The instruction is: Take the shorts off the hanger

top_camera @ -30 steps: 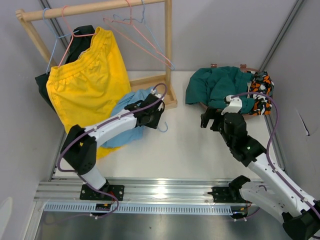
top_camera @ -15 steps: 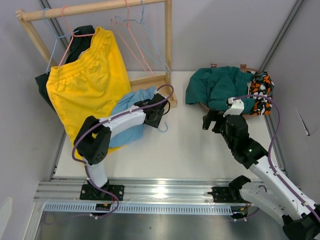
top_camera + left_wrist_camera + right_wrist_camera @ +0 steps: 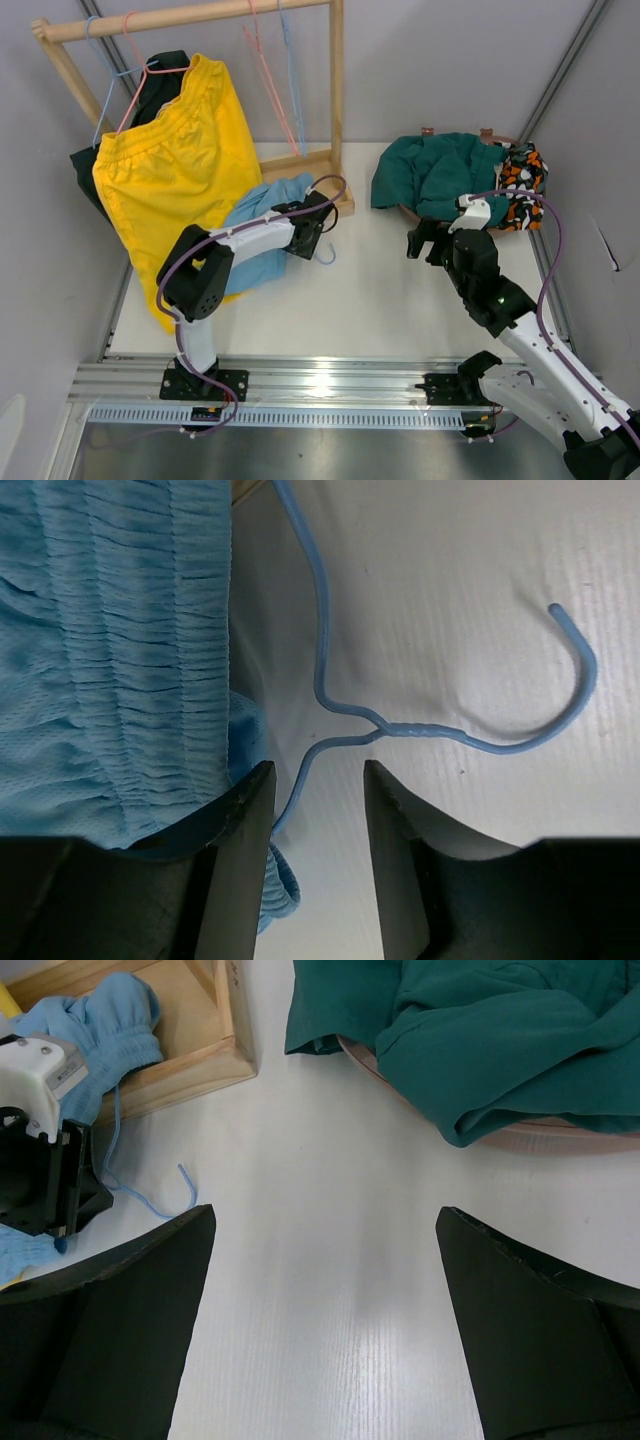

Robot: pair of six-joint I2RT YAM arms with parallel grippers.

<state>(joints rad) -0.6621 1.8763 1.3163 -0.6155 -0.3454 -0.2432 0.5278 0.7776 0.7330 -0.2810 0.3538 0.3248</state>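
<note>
My right gripper is to grab the lower leg (image 3: 262,269) of the light blue shorts next, away from the waistband, to pull them off the hanger.
Light blue shorts (image 3: 262,225) lie on the table by the rack base, with a blue wire hanger (image 3: 322,252) still in the waistband. My left gripper (image 3: 312,238) hovers over the hanger neck, open. In the left wrist view its jaws (image 3: 318,780) straddle one hanger wire (image 3: 400,730) beside the waistband (image 3: 110,660). Yellow shorts (image 3: 175,170) hang on a pink hanger, black shorts (image 3: 160,80) behind them. Teal shorts (image 3: 430,175) and patterned shorts (image 3: 522,185) lie piled at the right. My right gripper (image 3: 425,240) is open and empty over bare table (image 3: 325,1250).
A wooden rack (image 3: 335,100) stands at the back left, its base frame (image 3: 190,1050) next to the light blue shorts. Empty pink and blue hangers (image 3: 285,90) hang from its bar. The teal shorts (image 3: 480,1030) rest in a shallow basket.
My left arm has folded in and its gripper has shifted slightly over the hanger. The empty hangers on the bar have swung to hang straight. My right gripper has barely moved.
</note>
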